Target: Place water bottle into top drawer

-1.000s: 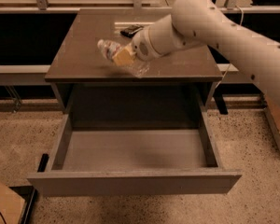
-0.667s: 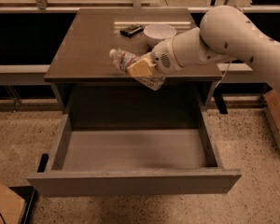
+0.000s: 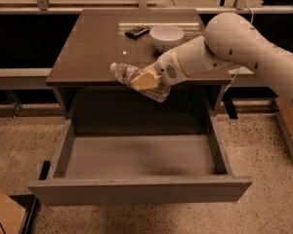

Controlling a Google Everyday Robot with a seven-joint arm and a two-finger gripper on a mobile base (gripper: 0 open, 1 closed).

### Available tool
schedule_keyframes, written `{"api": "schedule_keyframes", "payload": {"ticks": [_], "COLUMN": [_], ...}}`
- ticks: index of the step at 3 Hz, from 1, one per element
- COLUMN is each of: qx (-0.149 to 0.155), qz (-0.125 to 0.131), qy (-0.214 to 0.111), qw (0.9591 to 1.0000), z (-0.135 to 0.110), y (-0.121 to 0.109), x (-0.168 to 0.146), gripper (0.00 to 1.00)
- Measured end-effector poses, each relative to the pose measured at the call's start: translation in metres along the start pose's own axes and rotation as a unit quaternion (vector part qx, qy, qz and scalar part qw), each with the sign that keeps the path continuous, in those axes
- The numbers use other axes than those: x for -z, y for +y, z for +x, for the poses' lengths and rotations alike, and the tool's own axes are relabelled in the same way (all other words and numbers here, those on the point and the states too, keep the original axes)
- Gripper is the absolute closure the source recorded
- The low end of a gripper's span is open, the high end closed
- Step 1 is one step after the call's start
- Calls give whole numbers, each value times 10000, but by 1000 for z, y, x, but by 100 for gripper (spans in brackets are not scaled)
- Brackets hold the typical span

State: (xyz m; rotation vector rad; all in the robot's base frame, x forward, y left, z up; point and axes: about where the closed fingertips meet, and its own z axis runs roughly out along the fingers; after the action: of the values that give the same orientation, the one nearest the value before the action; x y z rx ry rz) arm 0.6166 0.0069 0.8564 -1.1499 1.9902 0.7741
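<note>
My gripper needs to let go of the water bottle on the bare middle of the open top drawer's bottom [image 3: 151,151].
The water bottle [image 3: 129,75] is a clear crinkled plastic bottle held tilted, cap end to the left, in the air at the table's front edge. My gripper [image 3: 147,80] is shut on the water bottle around its middle, its pale fingers across the body. The white arm comes in from the right. The top drawer [image 3: 139,190] is pulled fully open below the table, its inside bare, and the bottle hangs above the drawer's back part.
A white bowl [image 3: 166,36] and a small dark object [image 3: 136,31] sit at the back of the brown table [image 3: 93,43]. A cardboard box [image 3: 4,213] lies on the floor at the lower left. Another box edge [image 3: 289,126] is at the right.
My gripper has carried the water bottle forward and down, from over the tabletop to the table's front edge above the open drawer. The bowl has come into view behind the arm.
</note>
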Motion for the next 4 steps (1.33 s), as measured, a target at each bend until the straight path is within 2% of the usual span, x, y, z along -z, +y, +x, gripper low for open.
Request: {"api": "schedule_keyframes", "payload": {"ticks": [1,2,3,4], "qx": [-2,-335,-789,-1258], "qz": [-586,-1336,-1605,-1540], "qy": [357,919,1247,1148], "qw": [9976,9862,9759,9733], "z": [35,96,149,194], "y": [28,70,90,84], "x": [-10,-7,-6,-26], "gripper": [100,100,100,73]}}
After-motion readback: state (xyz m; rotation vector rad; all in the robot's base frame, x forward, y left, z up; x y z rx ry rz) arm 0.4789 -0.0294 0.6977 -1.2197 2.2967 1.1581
